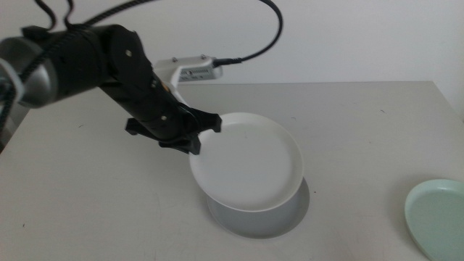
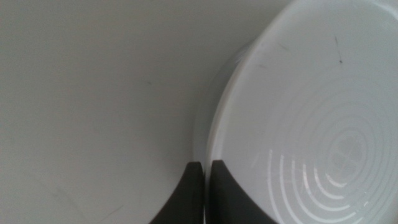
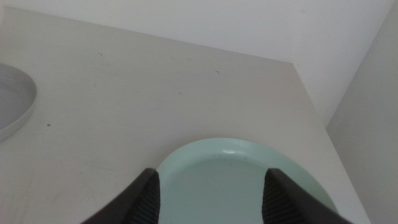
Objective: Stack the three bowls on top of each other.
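Note:
The robot's left gripper will release the white bowl squarely inside the grey bowl (image 1: 259,194) (image 2: 323,137) near the middle of the table.
The white bowl (image 1: 250,163) is held in the air above the grey bowl (image 1: 254,221) near the table's middle, tilted with its gripped side higher. My left gripper (image 1: 206,134) is shut on the white bowl's rim at the back left. In the left wrist view its jaws (image 2: 204,165) pinch that rim, with the white bowl (image 2: 311,124) filling the picture beside them. The mint green bowl (image 1: 438,217) sits alone at the front right. My right gripper (image 3: 211,177) hovers open over the mint green bowl (image 3: 242,186) with nothing between its jaws. It is out of the middle view.
The table's right edge (image 3: 311,93) runs close past the mint green bowl. A pale dish edge (image 3: 12,102) shows far off in the right wrist view. The left arm's cable (image 1: 268,36) loops above the back of the table.

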Action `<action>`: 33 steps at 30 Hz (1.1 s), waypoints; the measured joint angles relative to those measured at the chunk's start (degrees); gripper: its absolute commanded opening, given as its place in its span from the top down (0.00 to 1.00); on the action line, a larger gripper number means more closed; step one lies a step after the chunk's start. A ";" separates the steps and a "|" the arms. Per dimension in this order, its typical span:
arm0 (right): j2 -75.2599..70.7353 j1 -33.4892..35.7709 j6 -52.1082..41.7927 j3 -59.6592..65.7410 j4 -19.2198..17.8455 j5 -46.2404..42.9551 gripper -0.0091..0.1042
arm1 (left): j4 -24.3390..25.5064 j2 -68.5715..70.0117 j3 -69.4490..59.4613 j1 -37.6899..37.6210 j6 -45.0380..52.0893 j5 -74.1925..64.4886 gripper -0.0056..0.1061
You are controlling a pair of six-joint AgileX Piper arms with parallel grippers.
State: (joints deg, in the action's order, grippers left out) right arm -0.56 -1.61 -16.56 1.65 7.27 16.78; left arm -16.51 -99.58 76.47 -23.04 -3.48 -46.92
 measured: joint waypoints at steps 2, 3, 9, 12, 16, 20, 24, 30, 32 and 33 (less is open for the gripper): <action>0.00 0.00 0.00 0.00 0.00 0.00 0.54 | -0.12 -1.32 0.00 -1.71 -0.54 1.43 0.95; 0.00 0.00 0.00 0.00 0.00 0.00 0.54 | -0.17 -1.83 0.00 -2.26 -0.54 1.86 0.95; 0.00 0.00 0.00 0.00 0.00 0.00 0.54 | -0.60 -5.17 0.00 -4.50 -0.72 4.28 0.95; 0.00 0.00 0.00 0.00 0.00 0.00 0.54 | -0.83 -6.68 0.00 -4.74 -0.72 4.28 0.95; 0.00 0.00 0.00 0.00 0.00 0.00 0.54 | -0.82 -8.54 0.00 -4.74 -0.72 4.39 0.94; 0.00 0.00 0.00 0.00 0.00 0.00 0.54 | -0.77 -9.06 0.00 -4.74 -0.66 5.03 0.94; 0.00 0.00 0.00 0.00 0.00 0.00 0.54 | -0.47 -9.06 0.00 -4.74 -0.61 5.54 0.85; 0.00 0.00 0.00 0.00 0.00 0.00 0.54 | -0.35 -9.06 0.00 -4.74 -0.50 5.81 0.50; 0.00 0.00 0.00 0.00 0.00 0.00 0.54 | -0.12 -9.06 0.00 -4.74 -0.19 5.67 0.36; 0.00 0.00 0.00 0.00 0.00 0.00 0.54 | 0.14 -9.06 0.00 -4.74 0.07 5.42 0.28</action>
State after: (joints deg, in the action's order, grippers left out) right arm -0.56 -1.61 -16.56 1.65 7.27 16.78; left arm -16.38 -108.65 76.47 -27.77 -3.41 -41.50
